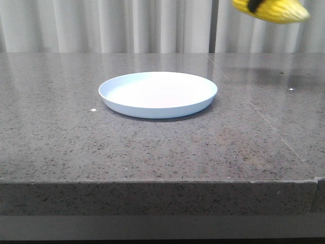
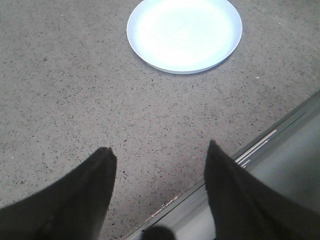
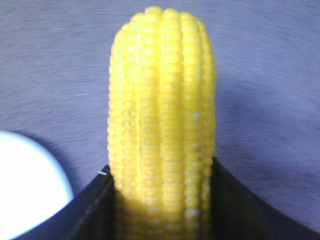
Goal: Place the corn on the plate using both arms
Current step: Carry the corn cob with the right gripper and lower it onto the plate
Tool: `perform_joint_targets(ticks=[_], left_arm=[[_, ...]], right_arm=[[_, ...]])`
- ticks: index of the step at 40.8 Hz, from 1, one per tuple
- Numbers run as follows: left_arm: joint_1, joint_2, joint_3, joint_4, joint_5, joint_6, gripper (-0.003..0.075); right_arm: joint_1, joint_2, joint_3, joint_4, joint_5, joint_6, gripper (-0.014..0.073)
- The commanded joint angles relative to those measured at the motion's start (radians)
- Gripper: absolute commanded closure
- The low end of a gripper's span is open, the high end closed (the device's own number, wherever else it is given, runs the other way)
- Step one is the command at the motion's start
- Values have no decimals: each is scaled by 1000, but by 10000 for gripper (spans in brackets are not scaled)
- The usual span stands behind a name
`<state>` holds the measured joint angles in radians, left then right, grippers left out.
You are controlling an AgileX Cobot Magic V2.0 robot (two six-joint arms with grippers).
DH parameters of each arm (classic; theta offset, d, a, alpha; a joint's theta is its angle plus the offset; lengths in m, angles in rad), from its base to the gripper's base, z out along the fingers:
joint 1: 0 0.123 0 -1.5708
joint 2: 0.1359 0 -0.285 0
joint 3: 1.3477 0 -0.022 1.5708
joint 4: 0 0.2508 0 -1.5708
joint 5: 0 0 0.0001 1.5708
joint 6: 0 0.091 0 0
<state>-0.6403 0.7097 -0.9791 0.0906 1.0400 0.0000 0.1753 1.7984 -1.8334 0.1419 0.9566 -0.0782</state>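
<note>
I need to release the yellow corn from my right gripper across the middle of the pale blue-white plate [image 1: 160,81].
The pale blue-white plate [image 1: 158,94] sits empty in the middle of the grey stone table; it also shows in the left wrist view [image 2: 184,33] and partly in the right wrist view [image 3: 25,185]. The yellow corn [image 1: 277,10] hangs high in the air at the far right, well above the table, with a black finger across it. In the right wrist view my right gripper [image 3: 162,172] is shut on the corn [image 3: 162,115], one dark finger on each side. My left gripper [image 2: 160,155] is open and empty above the table's front edge, short of the plate.
The table's front edge [image 1: 157,182] runs across below the plate, and a seam [image 1: 264,119] crosses the top on the right. A pale curtain [image 1: 101,25] hangs behind. A metal rail [image 2: 255,147] runs along the table edge under my left gripper.
</note>
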Motion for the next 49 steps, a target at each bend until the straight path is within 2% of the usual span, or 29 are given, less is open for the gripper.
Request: perform_joint_targets(ticks=[1,8,14,23,32,35,44,49], left_arm=[[-7,-1,-26,4,-65,0,335],[-7,-1,-26,4,-65,0,335],[-7,-1,-26,4,-65,0,336],[-7,-1,-26,4,-65,0,335],[-7,-1,-26,4,-65,0,335],[-7,-1,-26,4,-65,0,335],[-7,-1,-26,4,-65,0,335],[-7,-1,-26,4,-65,0,335]], right_arm=[[77,-71,-26,13,-25,-15,341],[231,-69,2,13,-27,-15,341],[314,-58,50,13,-70,-10,341],[354,-20,125,58,-186,5,341],[354,62,129,81,-197,5,339],[354,83,129,81,-197,5,303],[354,84,126,70,-172,5,-7],[354,35,126,34,-143,5,-38]])
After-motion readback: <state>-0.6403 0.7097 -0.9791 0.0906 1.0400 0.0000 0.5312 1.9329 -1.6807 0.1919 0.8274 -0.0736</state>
